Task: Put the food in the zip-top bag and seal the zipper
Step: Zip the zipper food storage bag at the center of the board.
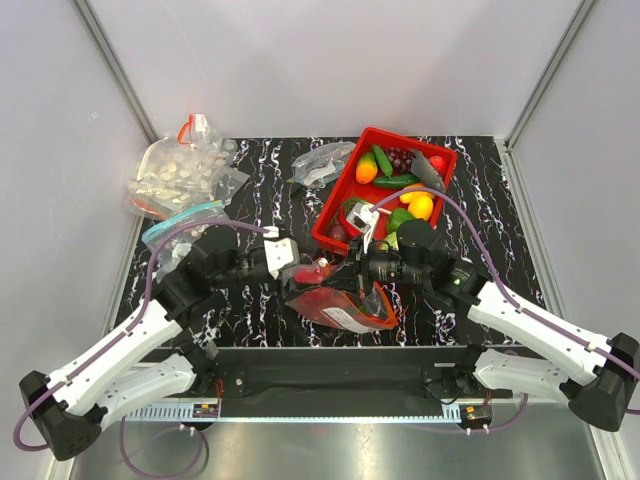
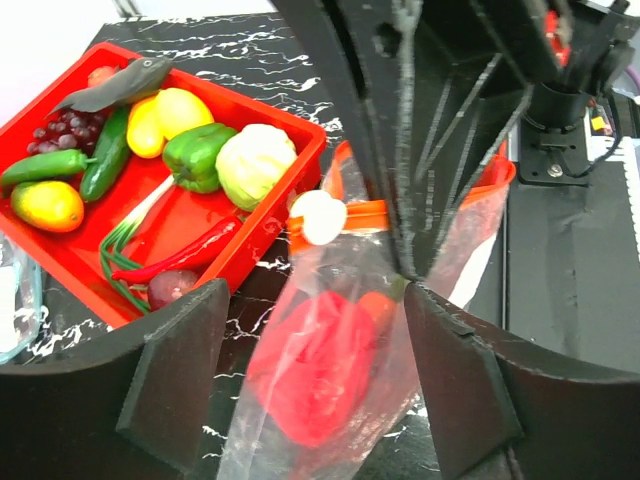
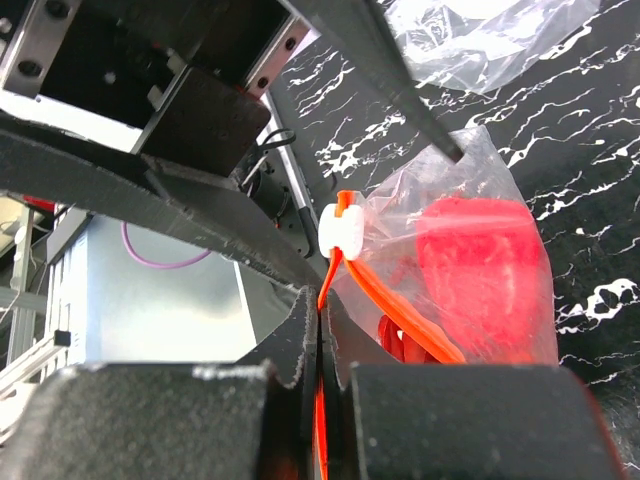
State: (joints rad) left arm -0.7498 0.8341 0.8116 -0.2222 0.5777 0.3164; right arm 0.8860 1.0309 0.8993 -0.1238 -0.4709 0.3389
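Observation:
My left gripper will pinch the zipper's loose end point(image 2: 297, 238) while my right gripper, which holds the zipper beside the white slider, takes the slider itself.
The zip-top bag point(image 1: 340, 305) hangs between both grippers near the table's front edge. It holds a red food piece point(image 2: 315, 365) and an orange bit point(image 2: 375, 305); the red piece also shows in the right wrist view point(image 3: 480, 270). My right gripper point(image 3: 323, 320) is shut on the red-orange zipper point(image 3: 400, 315), just below its white slider point(image 3: 345, 230). My left gripper point(image 2: 315, 340) is open, with one finger on each side of the bag's body. In the top view the left gripper point(image 1: 318, 268) and the right gripper point(image 1: 352, 262) nearly meet above the bag.
The red tray point(image 1: 345, 180) behind the bag holds more toy foods: green pepper point(image 2: 195, 155), chilli point(image 2: 190, 250), cabbage point(image 2: 255, 160). A bag of pale round pieces point(image 1: 180, 170), a teal-strip bag point(image 1: 185, 220) and another clear bag point(image 1: 322, 163) lie at the back left.

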